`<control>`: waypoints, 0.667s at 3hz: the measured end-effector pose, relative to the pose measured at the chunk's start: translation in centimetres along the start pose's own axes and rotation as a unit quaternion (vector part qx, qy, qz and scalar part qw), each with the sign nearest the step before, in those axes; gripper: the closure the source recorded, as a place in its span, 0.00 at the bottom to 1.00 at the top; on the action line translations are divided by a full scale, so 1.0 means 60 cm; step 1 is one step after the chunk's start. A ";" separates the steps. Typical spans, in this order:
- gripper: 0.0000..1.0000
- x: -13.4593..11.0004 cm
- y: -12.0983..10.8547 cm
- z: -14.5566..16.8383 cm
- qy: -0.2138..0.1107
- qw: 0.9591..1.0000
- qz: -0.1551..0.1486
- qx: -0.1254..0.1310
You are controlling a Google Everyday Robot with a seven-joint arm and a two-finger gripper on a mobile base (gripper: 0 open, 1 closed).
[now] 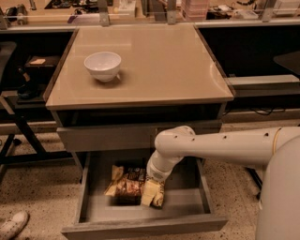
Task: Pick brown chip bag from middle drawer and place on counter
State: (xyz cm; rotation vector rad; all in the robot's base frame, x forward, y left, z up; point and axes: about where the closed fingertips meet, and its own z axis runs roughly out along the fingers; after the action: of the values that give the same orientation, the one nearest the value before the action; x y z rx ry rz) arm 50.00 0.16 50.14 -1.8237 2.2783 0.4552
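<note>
The middle of the brown chip bag [138, 181], between its two pale yellow ends inside the open middle drawer, should be gripped next by my gripper.
The brown chip bag [127, 185] lies flat on the grey floor of the open middle drawer [185, 202], left of centre, with its pale yellow ends showing. My white arm comes in from the right and bends down into the drawer. My gripper [153, 183] is at the bag's right end, low over it and largely hidden by the wrist. The beige counter [159, 65] is above the drawer.
A white bowl [102, 65] stands on the counter's left side. A cluttered bench with metal posts [104, 13] runs behind the counter. A dark chair frame [14, 117] stands to the left. A shoe [13, 224] is on the speckled floor at bottom left.
</note>
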 end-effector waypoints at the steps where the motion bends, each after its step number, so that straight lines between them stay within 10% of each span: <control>1: 0.00 -0.017 -0.030 0.050 -0.008 1.000 -0.002 0.012; 2: 0.00 -0.028 -0.055 0.097 -0.013 1.000 -0.002 0.020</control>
State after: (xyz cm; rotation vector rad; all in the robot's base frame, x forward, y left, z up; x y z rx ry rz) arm 53.35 3.06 44.86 -1.7928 2.2482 0.4268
